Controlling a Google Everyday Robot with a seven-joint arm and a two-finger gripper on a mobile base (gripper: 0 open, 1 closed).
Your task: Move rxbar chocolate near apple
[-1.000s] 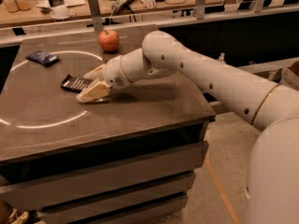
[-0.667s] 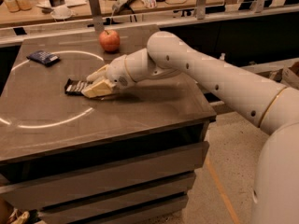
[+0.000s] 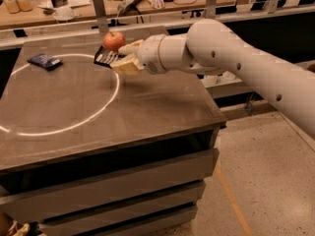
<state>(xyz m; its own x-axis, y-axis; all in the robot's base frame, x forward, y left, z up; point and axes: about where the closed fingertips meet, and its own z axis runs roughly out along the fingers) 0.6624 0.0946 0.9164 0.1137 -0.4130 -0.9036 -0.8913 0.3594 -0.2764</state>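
My gripper is going to release the rxbar chocolate on the dark table (image 3: 133, 44), beside the apple on its side that faces my arm.
The red-orange apple (image 3: 113, 41) stands near the back edge of the dark table (image 3: 98, 107). My gripper (image 3: 123, 58) reaches in from the right, just right of and below the apple. It is shut on the rxbar chocolate (image 3: 106, 57), a flat dark bar with pale stripes. The bar sticks out to the left of the fingers, just below the apple in the picture, lifted above the table top. It does not touch the table.
A small dark blue packet (image 3: 44, 61) lies at the back left of the table, on a white circle line (image 3: 98, 109). A cluttered wooden bench (image 3: 74, 9) stands behind the table. The table's right edge drops to the floor (image 3: 256, 181).
My gripper has carried the chocolate bar from the middle of the table toward the back, up to the apple. The apple and the blue packet have not moved.
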